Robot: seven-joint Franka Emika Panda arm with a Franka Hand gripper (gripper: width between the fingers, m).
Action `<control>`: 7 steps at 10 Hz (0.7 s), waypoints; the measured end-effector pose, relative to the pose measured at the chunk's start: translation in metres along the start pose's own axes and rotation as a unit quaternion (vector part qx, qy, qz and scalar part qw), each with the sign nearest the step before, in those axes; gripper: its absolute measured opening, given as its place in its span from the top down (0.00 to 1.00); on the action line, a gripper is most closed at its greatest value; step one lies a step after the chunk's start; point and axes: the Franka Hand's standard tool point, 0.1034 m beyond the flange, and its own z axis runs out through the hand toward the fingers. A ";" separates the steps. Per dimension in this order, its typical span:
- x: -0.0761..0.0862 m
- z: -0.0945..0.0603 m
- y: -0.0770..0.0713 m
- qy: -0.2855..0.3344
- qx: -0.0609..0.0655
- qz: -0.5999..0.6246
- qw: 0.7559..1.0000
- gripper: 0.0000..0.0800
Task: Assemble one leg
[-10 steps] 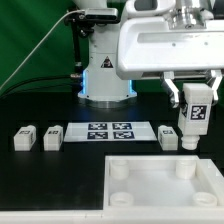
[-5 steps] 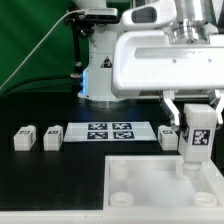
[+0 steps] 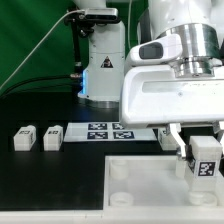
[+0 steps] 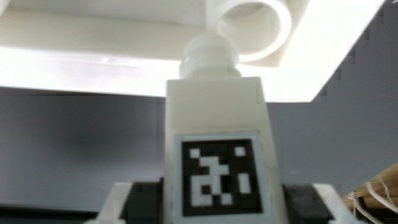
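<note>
Next, my gripper needs to lower the white leg towards the large white panel's corner socket (image 4: 254, 26); it's too early to let go, as the leg's end is still outside the socket.
My gripper (image 3: 204, 170) is shut on a white leg (image 3: 205, 165) with a black-and-white tag, held upright over the right side of the large white panel (image 3: 150, 185). In the wrist view the leg (image 4: 219, 130) fills the middle, its rounded tip pointing at a round corner socket (image 4: 254, 22) of the panel (image 4: 89, 50). The dark fingers (image 4: 139, 200) press on both sides of the leg. Three more legs lie on the black table: two at the exterior view's left (image 3: 24, 137) (image 3: 53, 136) and one partly hidden behind my hand (image 3: 167, 137).
The marker board (image 3: 105, 131) lies flat behind the panel, partly hidden by the wrist. The robot base (image 3: 103, 60) stands at the back. Cables (image 3: 40, 80) run across the table's back left.
The gripper has moved with the leg toward the camera and down to the exterior view's right, over the panel's right side. The wrist now hides more of the marker board.
</note>
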 end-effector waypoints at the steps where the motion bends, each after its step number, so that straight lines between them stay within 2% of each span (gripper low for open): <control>1: -0.001 -0.001 -0.003 0.001 0.002 -0.002 1.000 0.64; 4: -0.004 -0.004 -0.010 -0.003 0.007 -0.005 1.000 0.64; 7: -0.014 0.001 -0.014 -0.011 0.009 -0.007 1.000 0.64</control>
